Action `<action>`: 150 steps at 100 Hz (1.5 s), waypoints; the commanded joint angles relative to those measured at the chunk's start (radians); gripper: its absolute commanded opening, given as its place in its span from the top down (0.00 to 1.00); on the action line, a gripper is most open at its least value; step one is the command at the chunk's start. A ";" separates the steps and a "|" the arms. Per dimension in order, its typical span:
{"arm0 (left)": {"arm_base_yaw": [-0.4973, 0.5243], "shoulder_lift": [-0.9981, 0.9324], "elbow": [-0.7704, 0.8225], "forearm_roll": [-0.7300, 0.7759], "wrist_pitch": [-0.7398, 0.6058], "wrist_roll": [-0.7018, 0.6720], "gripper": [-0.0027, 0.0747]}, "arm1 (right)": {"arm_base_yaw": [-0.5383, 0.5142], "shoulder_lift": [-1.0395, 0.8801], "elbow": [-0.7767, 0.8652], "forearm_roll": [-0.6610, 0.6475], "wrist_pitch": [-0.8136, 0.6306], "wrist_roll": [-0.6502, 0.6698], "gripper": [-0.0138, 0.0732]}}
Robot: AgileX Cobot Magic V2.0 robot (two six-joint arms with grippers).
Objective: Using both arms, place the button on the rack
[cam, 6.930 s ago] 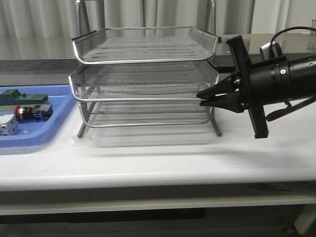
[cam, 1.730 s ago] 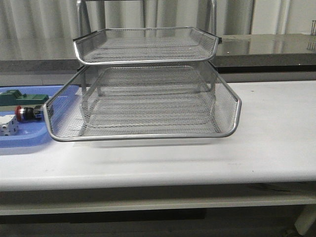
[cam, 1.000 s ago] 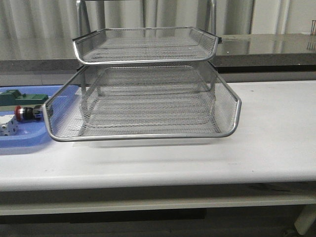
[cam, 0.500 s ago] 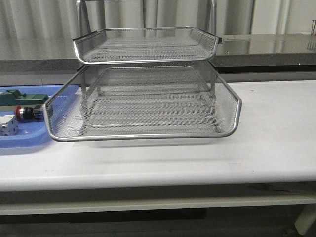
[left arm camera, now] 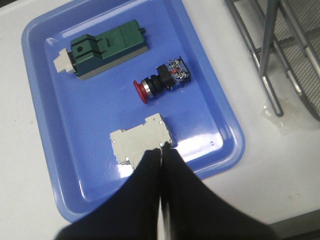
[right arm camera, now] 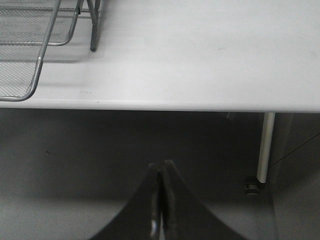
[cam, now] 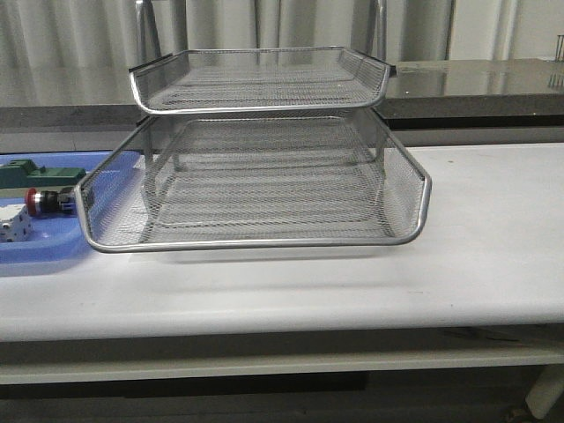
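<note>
The robot's left gripper needs to next go to the button in the blue tray and close on its black and blue block (cam: pixel 63 202) (left arm camera: pixel 173 73), behind the red head.
The button (left arm camera: pixel 162 80), red head and black and blue block, lies on its side in the blue tray (left arm camera: pixel 215 115); in the front view it (cam: pixel 46 202) is at the far left. The silver wire rack (cam: pixel 264 132) stands mid-table with its middle tray (cam: pixel 256 240) slid out toward me. My left gripper (left arm camera: pixel 160 152) is shut and empty, high over the tray's near part, above a white block (left arm camera: pixel 137 142). My right gripper (right arm camera: pixel 161 167) is shut and empty, off the table's front edge. Neither arm shows in the front view.
A green block (left arm camera: pixel 107 47) lies in the blue tray beyond the button. The white block also shows in the front view (cam: pixel 11 227). The rack's leg (left arm camera: pixel 267 75) stands beside the blue tray. The table's front edge (right arm camera: pixel 175 106) and a table leg (right arm camera: pixel 265 145) show below.
Since 6.9 s ago the right arm has left the front view and the rack's middle tray has slid out. Over the last second nothing visibly moves.
</note>
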 commanded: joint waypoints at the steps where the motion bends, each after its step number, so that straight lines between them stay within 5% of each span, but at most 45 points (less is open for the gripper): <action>1: -0.001 -0.003 -0.072 -0.004 -0.020 0.053 0.94 | 0.001 0.008 -0.031 -0.004 -0.057 -0.004 0.92; 10: -0.001 0.017 -0.097 -0.009 -0.005 0.094 0.79 | 0.001 0.008 -0.031 -0.004 -0.056 -0.004 0.92; 22: -0.001 0.028 -0.107 -0.026 0.005 0.145 0.37 | 0.001 0.008 -0.031 -0.004 -0.056 -0.004 0.92; 32: -0.001 0.033 -0.107 -0.024 0.003 0.172 0.19 | 0.001 0.008 -0.031 -0.004 -0.056 -0.004 0.92; 74: -0.001 0.138 -0.110 -0.018 -0.059 0.470 0.18 | 0.001 0.008 -0.031 -0.004 -0.056 -0.004 0.92; 150: -0.013 0.589 -0.568 0.005 0.042 0.559 0.18 | 0.001 0.008 -0.031 -0.004 -0.056 -0.004 0.92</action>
